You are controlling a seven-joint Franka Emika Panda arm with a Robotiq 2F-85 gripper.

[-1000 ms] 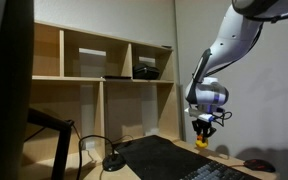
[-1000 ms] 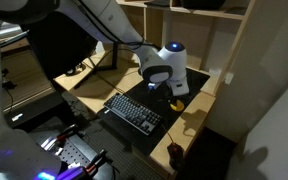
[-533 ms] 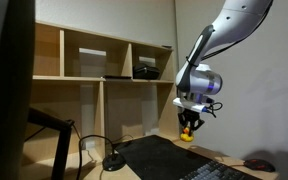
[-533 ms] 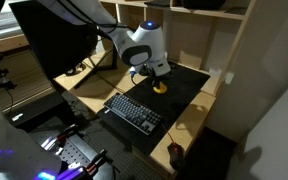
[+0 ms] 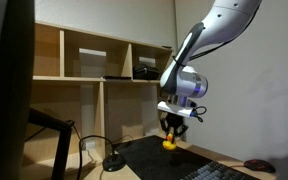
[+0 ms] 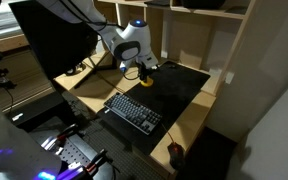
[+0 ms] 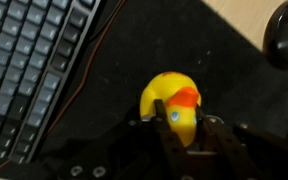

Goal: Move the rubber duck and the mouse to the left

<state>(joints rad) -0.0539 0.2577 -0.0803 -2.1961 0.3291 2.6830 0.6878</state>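
Note:
Next, my gripper releases the rubber duck on the wooden desk (image 5: 134, 177), setting it free beside the near edge of the black desk mat.
My gripper (image 5: 171, 133) is shut on the rubber duck (image 5: 170, 143), a small yellow toy with an orange beak. It holds the duck just above the black desk mat (image 6: 184, 85), beyond the far end of the keyboard (image 6: 134, 112). In the wrist view the duck (image 7: 170, 98) sits between the two dark fingers (image 7: 174, 125), over the mat. The gripper (image 6: 142, 72) and duck (image 6: 146, 84) also show in an exterior view. The mouse (image 6: 174, 150), a small dark dome, lies near the desk's front edge, far from the gripper; it also shows in an exterior view (image 5: 256, 164).
A black round base with a cable (image 5: 114, 162) stands on the desk near the gripper and shows at the wrist view's top right (image 7: 287, 30). A wooden shelf unit (image 5: 104, 70) lines the back. The keyboard (image 7: 29, 70) lies beside the duck.
The gripper has carried the duck across the mat, away from the mouse and towards the round base, and a little higher. The mouse and keyboard have not moved.

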